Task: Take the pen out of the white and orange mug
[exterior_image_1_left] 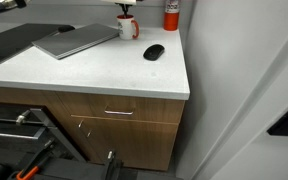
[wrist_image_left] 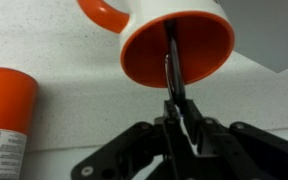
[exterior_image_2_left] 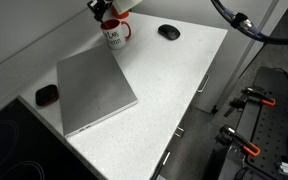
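Next, I let go of the pen with my gripper on the white counter (exterior_image_1_left: 123, 57) between the grey laptop and the black mouse.
The white and orange mug (wrist_image_left: 174, 45) stands at the back of the white counter, seen in both exterior views (exterior_image_1_left: 128, 27) (exterior_image_2_left: 117, 33). In the wrist view its orange inside faces me. A thin dark pen (wrist_image_left: 171, 62) sticks out of the mug towards the camera. My gripper (wrist_image_left: 180, 110) is shut on the pen's near end, right at the mug's rim. In the exterior views the gripper (exterior_image_2_left: 104, 10) hangs just above the mug and the pen shows as a thin dark stick running down into it.
A red cylinder with a white label (wrist_image_left: 6, 120) (exterior_image_1_left: 171, 14) stands beside the mug. A black mouse (exterior_image_1_left: 154, 52) (exterior_image_2_left: 168, 32) lies nearby. A closed grey laptop (exterior_image_2_left: 92, 90) (exterior_image_1_left: 76, 40) covers part of the counter. A small dark object (exterior_image_2_left: 47, 94) lies near the laptop.
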Tool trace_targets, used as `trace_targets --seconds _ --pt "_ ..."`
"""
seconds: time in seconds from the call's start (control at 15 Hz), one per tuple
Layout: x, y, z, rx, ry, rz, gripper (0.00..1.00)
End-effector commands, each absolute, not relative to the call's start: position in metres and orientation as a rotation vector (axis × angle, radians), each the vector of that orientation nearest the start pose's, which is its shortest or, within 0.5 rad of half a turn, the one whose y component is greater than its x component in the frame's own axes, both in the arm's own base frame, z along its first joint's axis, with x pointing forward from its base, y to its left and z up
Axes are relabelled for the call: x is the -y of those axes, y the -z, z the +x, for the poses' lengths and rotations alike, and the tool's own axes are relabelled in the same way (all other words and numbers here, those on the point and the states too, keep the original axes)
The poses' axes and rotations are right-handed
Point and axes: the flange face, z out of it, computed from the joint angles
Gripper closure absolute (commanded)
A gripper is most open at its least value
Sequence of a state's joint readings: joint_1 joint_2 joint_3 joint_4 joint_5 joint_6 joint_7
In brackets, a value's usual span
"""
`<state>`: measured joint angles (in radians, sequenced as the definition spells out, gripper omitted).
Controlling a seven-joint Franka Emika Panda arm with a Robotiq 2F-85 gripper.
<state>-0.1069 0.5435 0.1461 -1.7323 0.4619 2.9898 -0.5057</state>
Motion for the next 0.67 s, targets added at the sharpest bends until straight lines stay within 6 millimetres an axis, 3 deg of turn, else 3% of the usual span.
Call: trace_targets --seconds 0.0,0.33,0.6 --pt "0.028 -0.344 0.719 0.071 1.128 -2.791 0.98" --pt "0.033 -0.358 0.709 0.063 1.145 -2.781 1.0" --pt "0.032 -0.395 0.691 0.058 1.21 -2.736 0.99"
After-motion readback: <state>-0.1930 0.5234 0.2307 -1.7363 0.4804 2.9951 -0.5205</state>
